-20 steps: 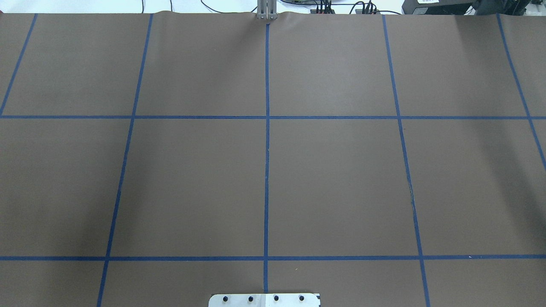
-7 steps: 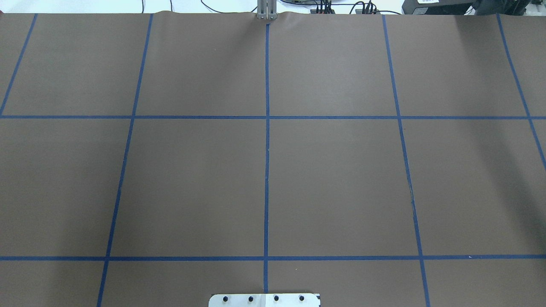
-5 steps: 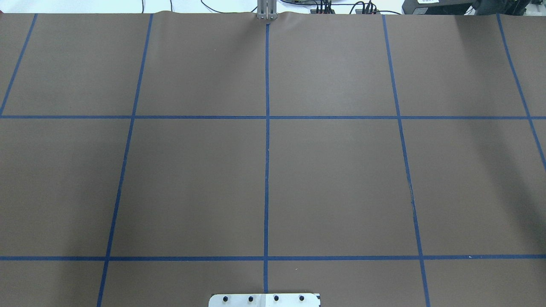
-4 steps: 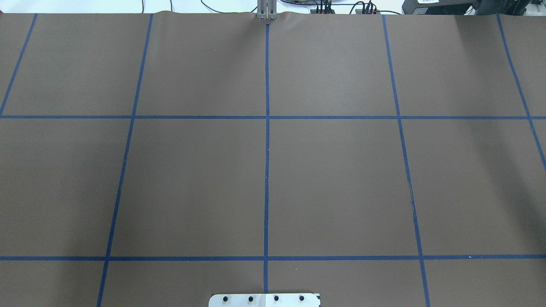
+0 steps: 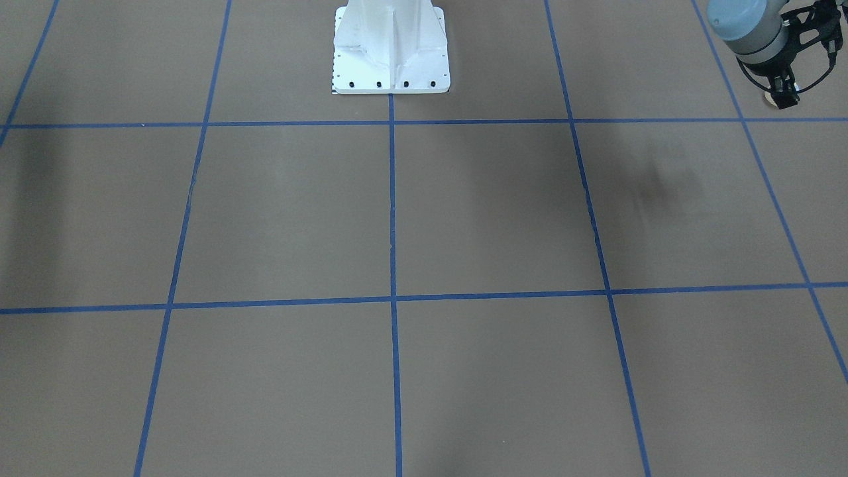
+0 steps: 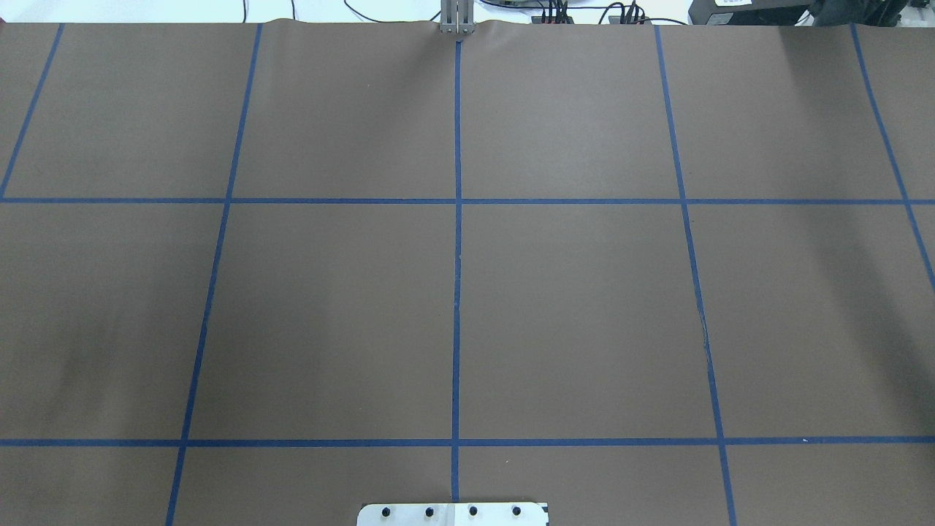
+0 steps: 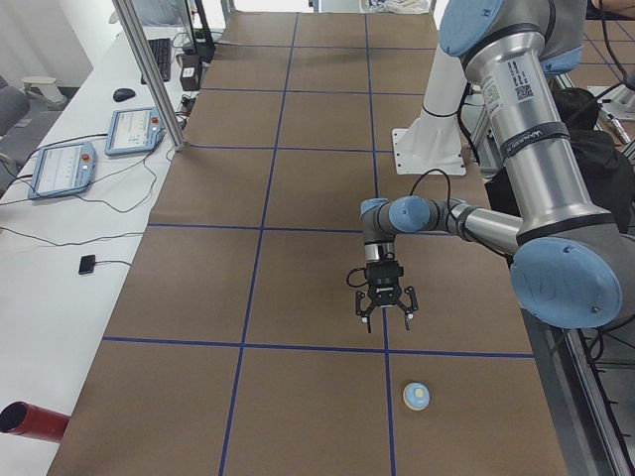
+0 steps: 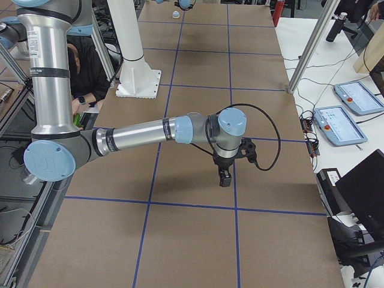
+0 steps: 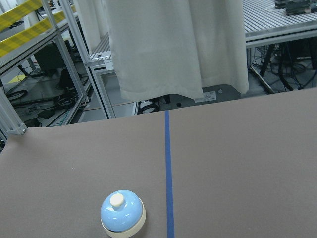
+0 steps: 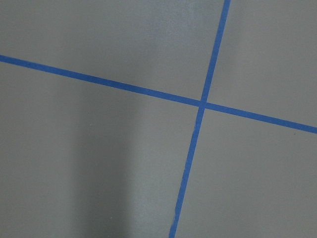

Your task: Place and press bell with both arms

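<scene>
I should move my left gripper to the light blue bell next, and I should close it on the bell's sides (image 5: pixel 769 99) (image 9: pixel 122 218), below its cream button.
The bell (image 7: pixel 417 397), light blue with a cream base and button, stands upright on the brown table near its left end. It also shows low in the left wrist view as the bell (image 9: pixel 123 214), beside a blue tape line. My left gripper (image 7: pixel 385 309) hangs above the table, apart from the bell, its fingers spread and nothing between them. Only part of that arm (image 5: pixel 752 30) shows in the front view. My right gripper (image 8: pixel 225 180) points down over a tape line at the table's other end. I cannot tell whether it is open or shut.
The white pedestal (image 5: pixel 391 46) stands at the robot's edge of the table. A red cylinder (image 7: pixel 30 421) lies off the table's corner. Teach pendants (image 7: pixel 60 169) and an aluminium post (image 7: pixel 149 69) line the side bench. A person (image 8: pixel 90 69) sits behind the robot.
Neither arm nor the bell appears in the overhead view at any time. Only a faint shadow at its left side has shifted.
</scene>
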Controlling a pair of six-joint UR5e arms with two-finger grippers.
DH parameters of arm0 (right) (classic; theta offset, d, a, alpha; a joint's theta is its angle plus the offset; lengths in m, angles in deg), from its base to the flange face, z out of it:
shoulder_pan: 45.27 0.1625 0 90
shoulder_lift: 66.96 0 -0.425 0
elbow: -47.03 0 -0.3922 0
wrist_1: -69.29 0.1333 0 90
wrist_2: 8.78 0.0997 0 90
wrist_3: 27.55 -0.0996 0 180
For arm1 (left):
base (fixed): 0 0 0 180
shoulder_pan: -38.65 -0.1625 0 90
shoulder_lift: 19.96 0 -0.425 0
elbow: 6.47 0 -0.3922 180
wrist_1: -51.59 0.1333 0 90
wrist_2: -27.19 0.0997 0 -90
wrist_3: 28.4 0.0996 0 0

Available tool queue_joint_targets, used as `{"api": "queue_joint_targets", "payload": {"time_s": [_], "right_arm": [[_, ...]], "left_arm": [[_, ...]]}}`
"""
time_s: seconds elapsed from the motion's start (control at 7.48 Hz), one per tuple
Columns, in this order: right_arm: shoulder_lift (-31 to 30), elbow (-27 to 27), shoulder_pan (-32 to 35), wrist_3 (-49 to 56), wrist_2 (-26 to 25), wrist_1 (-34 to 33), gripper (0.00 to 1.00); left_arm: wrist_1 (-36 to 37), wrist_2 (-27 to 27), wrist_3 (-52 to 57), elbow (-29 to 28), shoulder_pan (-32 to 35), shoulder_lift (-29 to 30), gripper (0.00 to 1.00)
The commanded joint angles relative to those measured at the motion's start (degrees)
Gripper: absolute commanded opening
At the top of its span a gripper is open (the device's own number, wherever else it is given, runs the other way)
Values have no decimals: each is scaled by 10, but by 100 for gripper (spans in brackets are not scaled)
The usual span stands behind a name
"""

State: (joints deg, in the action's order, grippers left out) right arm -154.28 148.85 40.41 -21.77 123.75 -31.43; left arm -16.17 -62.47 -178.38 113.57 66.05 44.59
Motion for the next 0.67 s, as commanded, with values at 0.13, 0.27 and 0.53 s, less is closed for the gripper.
{"api": "queue_joint_targets", "payload": {"time_s": [0.13,0.27,0.53], "right_arm": [[54,0,-45,-77,0,0,100],[58,0,-51,-78,0,1,100],[71,-1,-57,-79,0,0,100]], "left_arm": [[-79,9,-60,-101,-31,-1,100],[-118,10,-79,-148,-54,-1,100],[-181,9,-91,-198,-77,-2,100]]}}
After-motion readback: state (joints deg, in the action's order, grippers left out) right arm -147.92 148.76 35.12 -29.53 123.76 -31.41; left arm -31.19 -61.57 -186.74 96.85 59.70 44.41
